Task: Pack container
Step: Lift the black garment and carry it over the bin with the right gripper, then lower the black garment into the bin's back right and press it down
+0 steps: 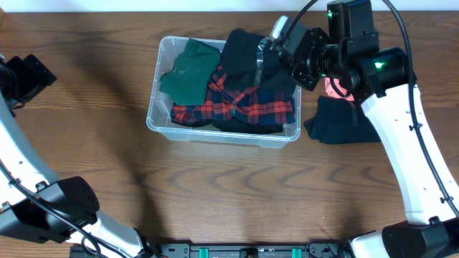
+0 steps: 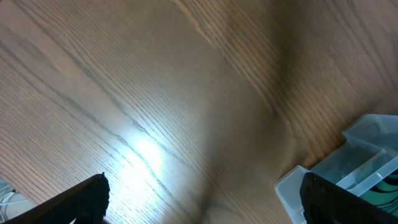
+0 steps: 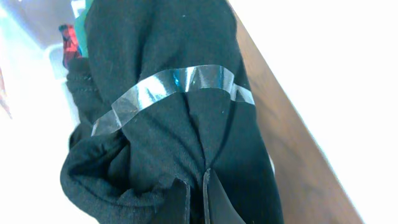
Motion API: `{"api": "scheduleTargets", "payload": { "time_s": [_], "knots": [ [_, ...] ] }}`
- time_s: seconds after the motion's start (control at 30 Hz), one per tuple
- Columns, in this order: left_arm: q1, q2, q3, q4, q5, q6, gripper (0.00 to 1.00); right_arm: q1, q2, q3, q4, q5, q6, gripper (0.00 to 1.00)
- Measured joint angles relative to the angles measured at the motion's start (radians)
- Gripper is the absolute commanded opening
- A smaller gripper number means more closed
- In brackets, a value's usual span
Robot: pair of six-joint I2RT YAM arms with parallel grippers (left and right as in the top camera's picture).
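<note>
Next, I release the black garment from my right gripper on the red plaid garment (image 1: 252, 66), beside the green garment in the clear container.
The clear container (image 1: 159, 122) stands at the table's middle and holds a green garment (image 1: 188, 72), a red plaid garment (image 1: 244, 104) and dark cloth. My right gripper (image 1: 264, 56) hangs over its back right corner, shut on a black garment (image 1: 244, 46) that bunches there. In the right wrist view the fingertips (image 3: 196, 193) pinch a fold of that black garment (image 3: 161, 56), and a clear shiny strip (image 3: 180, 84) crosses the cloth. My left gripper (image 1: 32, 75) is far to the left, open and empty (image 2: 205, 202), with only a corner of the container (image 2: 348, 162) in its view.
Another dark folded garment (image 1: 341, 122) lies on the wood right of the container, with something pinkish (image 1: 336, 87) at its back edge under my right arm. Bare wooden table (image 1: 93, 107) spreads to the left and front.
</note>
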Motion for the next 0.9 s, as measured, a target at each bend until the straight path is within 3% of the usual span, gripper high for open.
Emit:
{"api": "scheduleTargets", "payload": {
  "time_s": [0.27,0.53,0.9],
  "knots": [
    [0.000,0.000,0.000,0.000,0.000,0.000,0.98,0.000,0.088,0.006,0.090,-0.008,-0.080,0.01],
    [0.000,0.000,0.000,0.000,0.000,0.000,0.98,0.000,0.246,0.006,0.124,-0.017,-0.096,0.01],
    [0.000,0.000,0.000,0.000,0.000,0.000,0.98,-0.013,0.322,0.006,0.178,-0.021,-0.097,0.01]
  ]
}}
